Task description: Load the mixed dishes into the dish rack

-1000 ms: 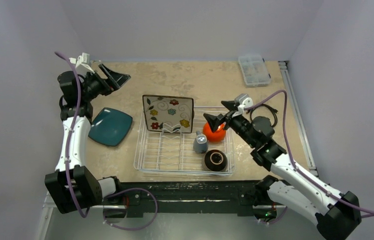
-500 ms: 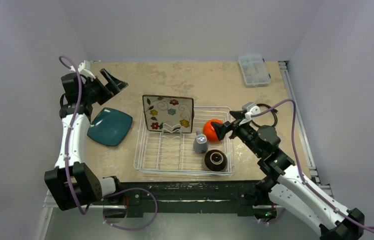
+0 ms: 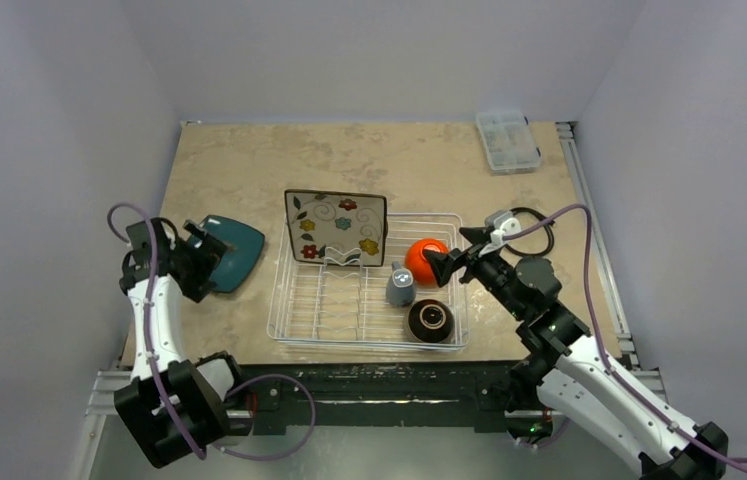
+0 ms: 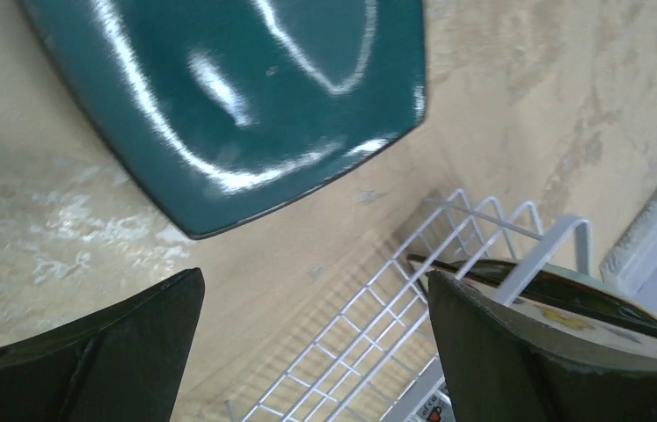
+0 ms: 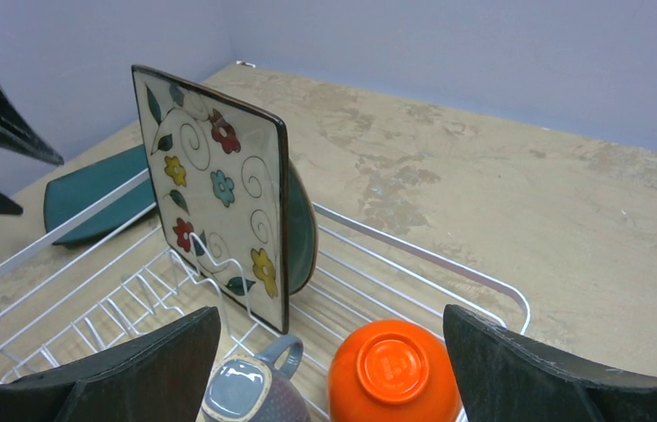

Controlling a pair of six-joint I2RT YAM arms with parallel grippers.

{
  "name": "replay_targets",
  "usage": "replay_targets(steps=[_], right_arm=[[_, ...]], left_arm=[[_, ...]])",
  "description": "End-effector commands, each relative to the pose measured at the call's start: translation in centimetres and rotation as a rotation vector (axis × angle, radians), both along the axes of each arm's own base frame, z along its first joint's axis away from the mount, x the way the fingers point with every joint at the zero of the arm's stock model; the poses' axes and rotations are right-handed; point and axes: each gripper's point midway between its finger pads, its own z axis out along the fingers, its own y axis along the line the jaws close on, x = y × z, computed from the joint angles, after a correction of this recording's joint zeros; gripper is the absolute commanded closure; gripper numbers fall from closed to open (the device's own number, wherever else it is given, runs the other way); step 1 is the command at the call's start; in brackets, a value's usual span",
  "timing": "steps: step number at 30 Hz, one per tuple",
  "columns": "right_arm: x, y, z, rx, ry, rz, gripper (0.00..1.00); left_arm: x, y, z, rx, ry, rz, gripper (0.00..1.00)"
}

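The dark teal squarish plate will be offered by my left gripper, so my right gripper will close on the rack-side edge (image 3: 251, 260) (image 5: 118, 229) of that plate, opposite my left gripper.
The dish rack (image 3: 294, 300) holds the flower-patterned square plate (image 3: 336, 227) upright in its prongs. A round teal plate (image 5: 301, 224) stands right behind it. The orange bowl (image 3: 426, 258) lies upside down, with the grey cup (image 3: 400, 287) and the dark brown bowl (image 3: 430, 321) nearby. A dark teal squarish plate (image 3: 237, 250) lies flat on the table left of the rack. My left gripper (image 3: 211, 254) hangs open at that plate's left edge; the left wrist view shows the plate (image 4: 237, 97) above the empty jaws (image 4: 314, 277). My right gripper (image 3: 454, 256) is open just right of the orange bowl (image 5: 393, 369), holding nothing.
A clear compartment box (image 3: 507, 140) sits at the back right corner. A black coiled cable (image 3: 537, 228) lies right of the rack, by my right arm. Walls close in the table on the left, back and right. A metal rail (image 3: 594, 230) runs along the right edge.
My left arm swung from the back left corner down and toward the near side, ending low beside the teal plate. My right gripper sank and shifted a little near the orange bowl and then held still.
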Motion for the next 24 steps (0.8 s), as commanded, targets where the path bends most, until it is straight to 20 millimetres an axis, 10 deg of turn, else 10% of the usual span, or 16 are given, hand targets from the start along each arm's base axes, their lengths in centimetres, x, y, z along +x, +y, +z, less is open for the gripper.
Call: replay_targets(steps=[1,11,24], right_arm=[[-0.3,0.0,0.9,0.031,-0.038,0.007,0.01],[-0.6,-0.3,0.9,0.036,-0.043,0.007,0.01],[-0.6,-0.4,0.9,0.033,-0.041,0.0,0.01]], left_arm=[[-1.7,0.6,-3.1,-0.1,0.071,0.151,0.04],[-2.2,0.9,-9.1,-0.256,0.048,0.367,0.04],[-0.8,4.5,-11.0,-0.201,-0.248,0.623,0.17]])
